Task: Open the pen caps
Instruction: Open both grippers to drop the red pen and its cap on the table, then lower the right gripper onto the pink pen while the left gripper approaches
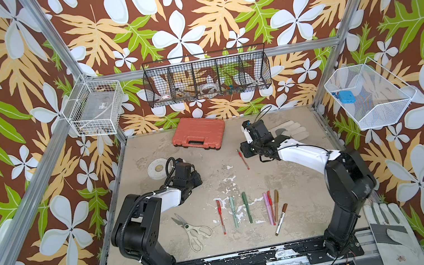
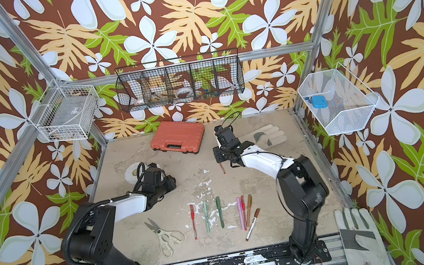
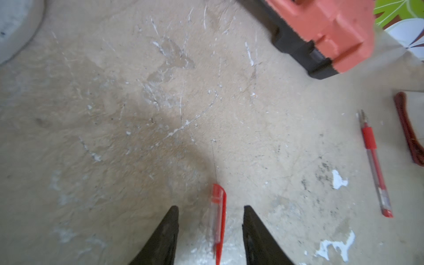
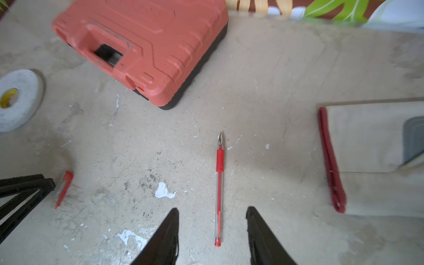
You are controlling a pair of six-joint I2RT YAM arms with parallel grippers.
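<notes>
Next, my right gripper closes on the pen's body [image 1: 269, 211] just below the capped front-row pink pen's cap.
A loose red pen cap [image 3: 218, 218] shows blurred between the open fingers of my left gripper [image 3: 211, 207] and touches neither. In the right wrist view the same cap [image 4: 64, 188] sits just beside the left fingers [image 4: 27, 187]; I cannot tell whether it rests on the table. An uncapped red pen [image 4: 219, 183] lies on the table well below the spread fingers of my right gripper [image 4: 213, 208], free of both. In a top view this pen [image 1: 242, 159] lies mid-table by the right gripper [image 1: 245, 151]; the left gripper [image 1: 197, 178] is to its left. Several capped pens [image 1: 246, 206] lie in a row near the front.
An orange tool case [image 1: 199, 133] lies at the back and a tape roll [image 1: 156, 168] at the left. A work glove [image 1: 288, 130] lies behind the right arm. White-handled scissors [image 1: 194, 232] lie front left. A second glove [image 1: 391, 234] hangs off the front right corner.
</notes>
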